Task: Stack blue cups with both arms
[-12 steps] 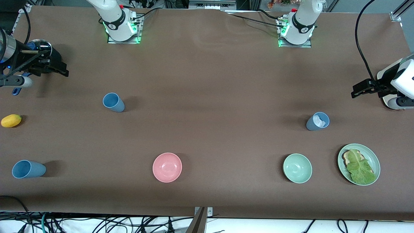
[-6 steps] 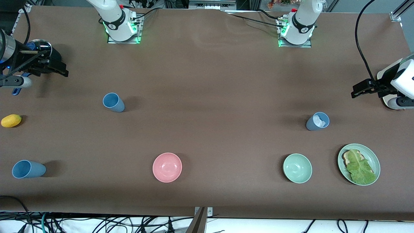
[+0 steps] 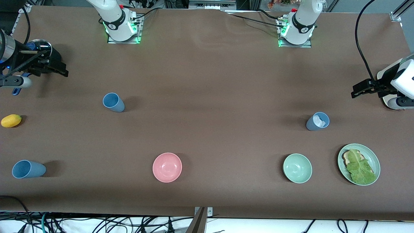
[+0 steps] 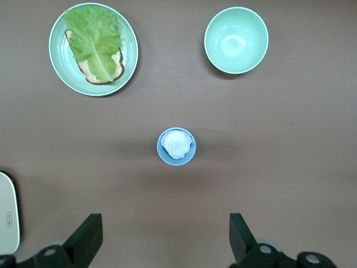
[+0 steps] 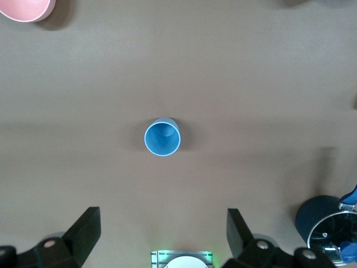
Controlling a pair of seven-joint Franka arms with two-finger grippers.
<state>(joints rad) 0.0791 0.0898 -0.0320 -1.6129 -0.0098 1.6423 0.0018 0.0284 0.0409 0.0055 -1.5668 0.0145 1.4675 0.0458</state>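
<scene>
The robot's left gripper should close on the rim of the grey-blue cup (image 3: 327,116) (image 4: 160,157), on the side of the cup toward the white object.
A sky-blue cup (image 3: 113,102) stands toward the right arm's end of the table and shows empty in the right wrist view (image 5: 162,137). A second blue cup (image 3: 28,169) stands near the front edge at that same end. A grey-blue cup (image 3: 317,121) with something white and crumpled inside stands toward the left arm's end and also shows in the left wrist view (image 4: 176,146). My right gripper (image 3: 63,72) is open and empty, up in the air, apart from the cups (image 5: 162,234). My left gripper (image 3: 355,91) is open and empty, up in the air (image 4: 163,237).
A pink bowl (image 3: 167,167), a mint-green bowl (image 3: 297,168) and a green plate (image 3: 375,161) with bread and lettuce sit near the front edge. A yellow fruit (image 3: 11,120) lies at the right arm's end. A white object (image 3: 393,102) lies under the left arm.
</scene>
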